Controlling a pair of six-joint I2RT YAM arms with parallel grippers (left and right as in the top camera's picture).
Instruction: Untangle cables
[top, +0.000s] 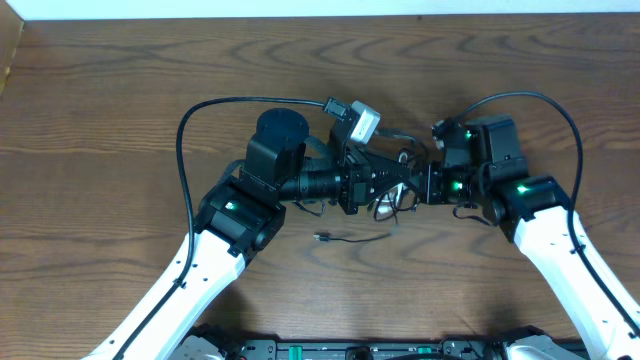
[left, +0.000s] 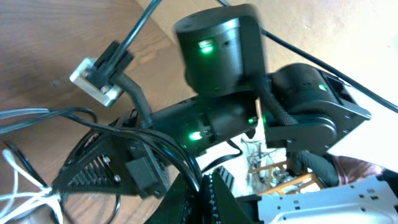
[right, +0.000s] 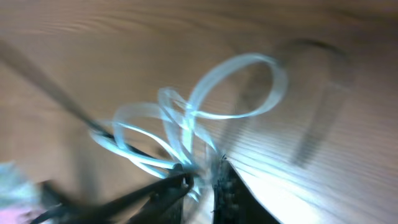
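A black cable runs through the white loops at the robot's right gripper, so the robot should put the tangle down before its left gripper takes pieces of black cable (right: 65, 99) beside them.
A tangle of thin white cables (right: 180, 127) and black cables lies between my two grippers at mid-table. The white cables (top: 385, 207) show just below the grippers in the overhead view. My left gripper (left: 205, 196) is shut on a black cable (left: 174, 152) that runs down between its fingers; white strands (left: 25, 196) lie to its left. My right gripper (right: 204, 180) has its jaws close together with white loops between them, though that view is blurred. From above, the left gripper (top: 393, 182) and right gripper (top: 418, 187) nearly touch.
The plug end of a black cable from the tangle lies on the wooden table (top: 120, 90) just in front of the grippers. The right arm's body (left: 217, 50) fills the left wrist view. Thick arm cables arc over both arms.
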